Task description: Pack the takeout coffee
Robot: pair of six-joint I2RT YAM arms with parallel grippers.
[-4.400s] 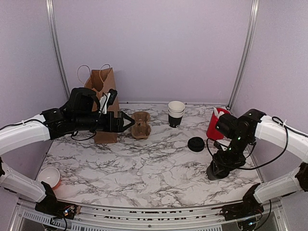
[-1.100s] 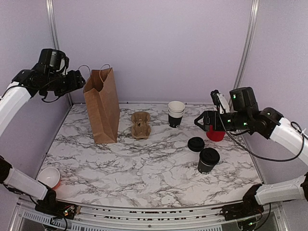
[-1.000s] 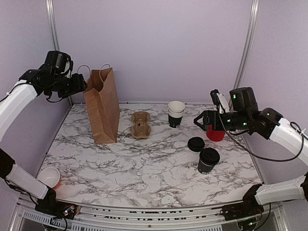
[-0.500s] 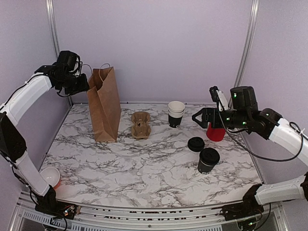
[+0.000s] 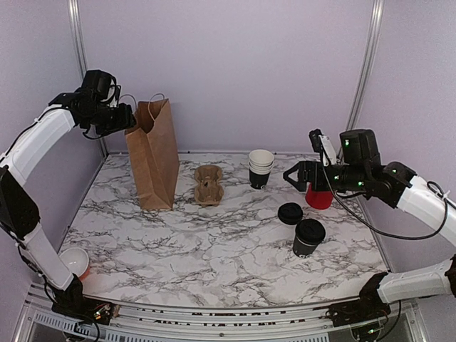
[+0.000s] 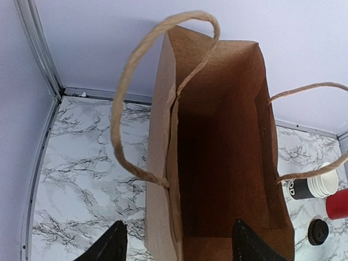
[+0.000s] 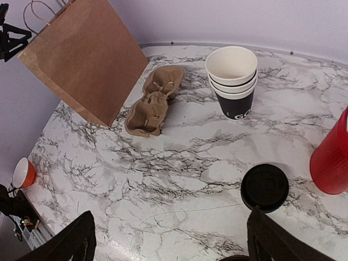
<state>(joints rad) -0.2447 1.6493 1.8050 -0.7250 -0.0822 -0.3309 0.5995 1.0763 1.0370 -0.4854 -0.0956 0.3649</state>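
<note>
My left gripper should pinch the bag's upper edge (image 6: 174, 217) and pull it wider before the coffee goes in, as the paper bag's opening is narrow and unheld.
The takeout coffee (image 5: 308, 237), a black cup with a black lid, stands alone on the marble table (image 5: 214, 249) at the right front. The brown paper bag (image 5: 153, 153) stands upright at the back left with its mouth open (image 6: 223, 163). My left gripper (image 5: 128, 121) hangs open beside the bag's upper edge. In the left wrist view that gripper (image 6: 182, 244) has one finger over the table and the other over the bag's inside, with nothing held. My right gripper (image 5: 292, 174) hovers open and empty above the table, behind the coffee.
A stack of lidless black cups (image 5: 261, 168) and a cardboard cup carrier (image 5: 209, 184) sit at the back middle. A loose black lid (image 5: 290, 213) lies just behind the coffee. A red cup (image 5: 318, 196) stands under my right arm. A small bowl (image 5: 71, 261) is at the front left corner.
My left gripper has swung left, up to the bag's top edge, and the bag's top has shifted slightly. My right gripper has risen and moved back from the coffee.
</note>
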